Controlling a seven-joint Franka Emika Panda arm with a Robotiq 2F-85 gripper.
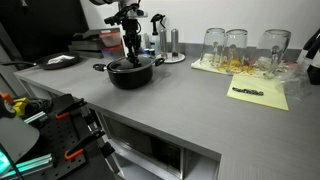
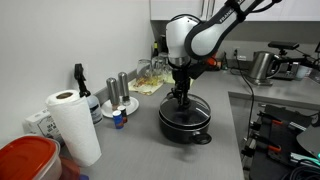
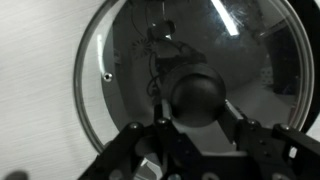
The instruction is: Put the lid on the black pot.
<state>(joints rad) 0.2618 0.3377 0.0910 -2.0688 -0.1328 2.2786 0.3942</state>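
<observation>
Next, my gripper lets go of the glass lid on the black pot's rim (image 1: pixel 128 64) (image 3: pixel 211 84), centred between the side handles of the pot.
The black pot (image 1: pixel 135 74) stands on the grey counter and shows in both exterior views (image 2: pixel 186 124). The round glass lid (image 3: pixel 120 60) with its metal rim is held off-centre over the pot, not yet seated; it is also visible in an exterior view (image 2: pixel 186 108). My gripper (image 3: pixel 197 112) hangs straight down over the pot, off its centre (image 1: pixel 133 56) (image 2: pixel 181 96). Its two fingers press on either side of the lid's black knob (image 3: pixel 197 96). The pot's inside is hidden under the lid.
Tall drinking glasses (image 1: pixel 237 45) stand on a yellow cloth at the back. A flat dark pan (image 1: pixel 60 61) lies beyond the pot. A paper towel roll (image 2: pixel 75 125), a red container (image 2: pixel 25 160), shakers (image 2: pixel 122 88) and a kettle (image 2: pixel 262 65) stand around.
</observation>
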